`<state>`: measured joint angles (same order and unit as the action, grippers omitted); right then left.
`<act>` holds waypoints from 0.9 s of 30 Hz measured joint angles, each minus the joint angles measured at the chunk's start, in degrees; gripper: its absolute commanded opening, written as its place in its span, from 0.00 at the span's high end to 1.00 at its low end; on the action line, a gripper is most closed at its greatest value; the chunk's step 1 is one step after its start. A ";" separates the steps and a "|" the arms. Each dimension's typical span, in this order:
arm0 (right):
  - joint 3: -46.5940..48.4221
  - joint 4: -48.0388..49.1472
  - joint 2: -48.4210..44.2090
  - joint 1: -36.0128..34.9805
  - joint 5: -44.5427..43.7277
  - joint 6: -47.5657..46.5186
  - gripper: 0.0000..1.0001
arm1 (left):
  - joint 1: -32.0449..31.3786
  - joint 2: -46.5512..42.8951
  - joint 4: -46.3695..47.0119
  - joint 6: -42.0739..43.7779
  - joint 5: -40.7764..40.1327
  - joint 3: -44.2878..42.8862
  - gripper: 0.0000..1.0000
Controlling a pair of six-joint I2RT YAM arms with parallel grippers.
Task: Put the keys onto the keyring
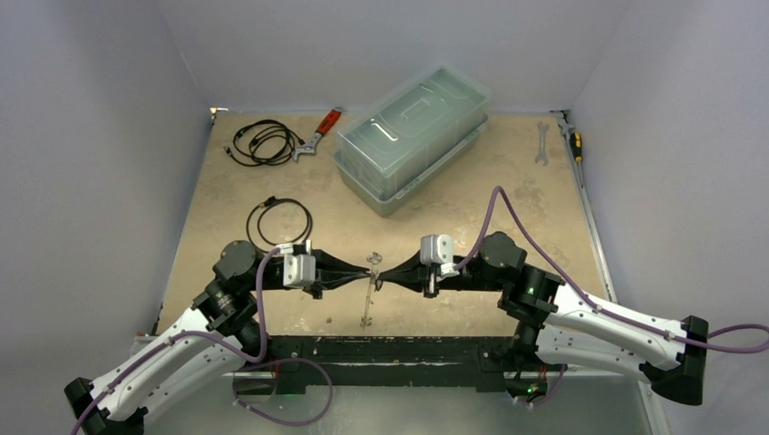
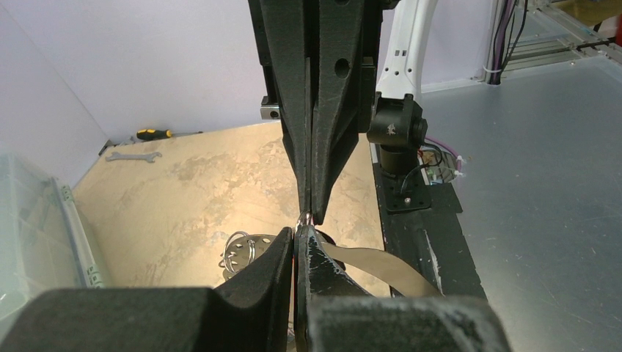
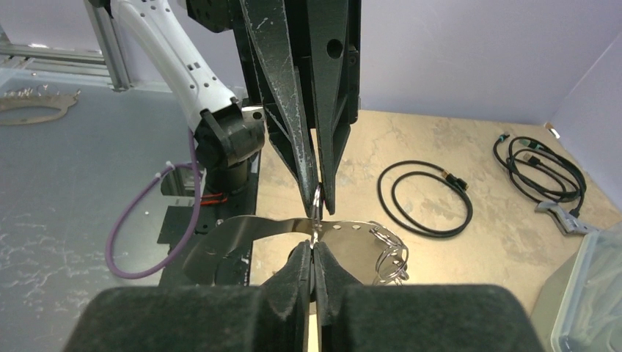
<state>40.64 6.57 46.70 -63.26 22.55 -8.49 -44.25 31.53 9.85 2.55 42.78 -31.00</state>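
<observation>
The ring is pinched only at its low end by my right gripper, so that gripper should open and pinch closer to the keyring's rim (image 3: 324, 224) before my left gripper opens.
My left gripper (image 1: 367, 273) and right gripper (image 1: 381, 273) meet tip to tip above the near middle of the table. Both are shut on a small wire ring at the rim of the keyring (image 1: 367, 299). The keyring is a thin silvery band with holes that hangs down from the tips. In the left wrist view my gripper (image 2: 303, 233) pinches the ring, and the band (image 2: 367, 262) curves right. In the right wrist view my gripper (image 3: 313, 248) grips the same ring, with the band (image 3: 242, 231) and several loose wire rings (image 3: 389, 253) behind. A dark tag partly shows behind the gripper tips.
A clear lidded plastic box (image 1: 413, 136) stands at the back middle. A coiled black cable (image 1: 279, 222) lies by the left arm and another cable bundle (image 1: 263, 140) at the back left, beside a red-handled tool (image 1: 319, 131). A wrench (image 1: 542, 140) and a screwdriver (image 1: 573, 140) lie at the back right.
</observation>
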 measured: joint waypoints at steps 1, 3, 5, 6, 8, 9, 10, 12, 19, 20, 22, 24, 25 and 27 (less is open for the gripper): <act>-0.09 0.15 0.00 0.00 -0.20 0.28 0.77 | 0.02 0.02 0.00 0.00 -0.04 0.00 1.00; -0.20 0.11 -0.02 0.00 -0.37 0.76 0.65 | 0.28 0.13 0.04 0.00 -0.44 0.00 1.00; -0.22 0.11 -0.11 -0.02 -0.50 1.01 0.58 | 0.52 0.13 0.07 0.00 -0.83 0.00 1.00; -0.22 0.11 -0.26 -0.02 -0.52 1.09 0.56 | 0.66 0.15 0.13 0.00 -0.94 0.00 1.00; -0.22 0.15 -0.72 -0.02 -0.52 1.14 0.54 | 0.72 0.24 0.37 0.00 -1.05 0.00 1.00; -0.22 0.17 -0.98 -0.02 -0.52 1.20 0.53 | 0.72 0.33 0.42 0.00 -1.05 0.00 1.00; -0.22 0.35 -1.22 -0.02 -0.52 1.22 0.53 | 0.74 0.42 0.42 0.00 -1.05 0.00 1.00; -0.22 0.85 -1.66 -0.02 -0.52 1.27 0.53 | 0.74 0.66 0.42 0.00 -1.03 0.00 1.00; -0.22 2.78 -0.09 -0.02 -0.55 1.44 0.55 | 0.74 0.98 0.44 0.00 -1.01 0.00 1.00; -0.22 2.97 0.35 -0.02 -0.57 1.44 0.56 | 0.74 0.98 0.44 0.00 -0.98 0.00 1.00; -0.22 3.39 1.38 -0.02 -0.59 1.49 0.58 | 0.74 0.98 0.42 -0.02 -0.94 0.00 1.00; -0.22 3.91 2.05 -0.04 -0.70 1.62 0.61 | 0.74 0.98 0.42 0.00 -0.94 0.00 1.00; -0.22 4.02 2.19 -0.07 -0.81 1.60 0.63 | 0.74 0.98 0.44 0.00 -0.94 0.00 1.00; -0.22 4.39 2.51 -0.07 -1.01 1.64 0.64 | 0.74 0.98 0.44 0.00 -0.79 0.00 1.00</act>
<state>40.42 10.96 49.21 -63.33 21.54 -6.85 -43.51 32.51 10.28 2.55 42.00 -31.00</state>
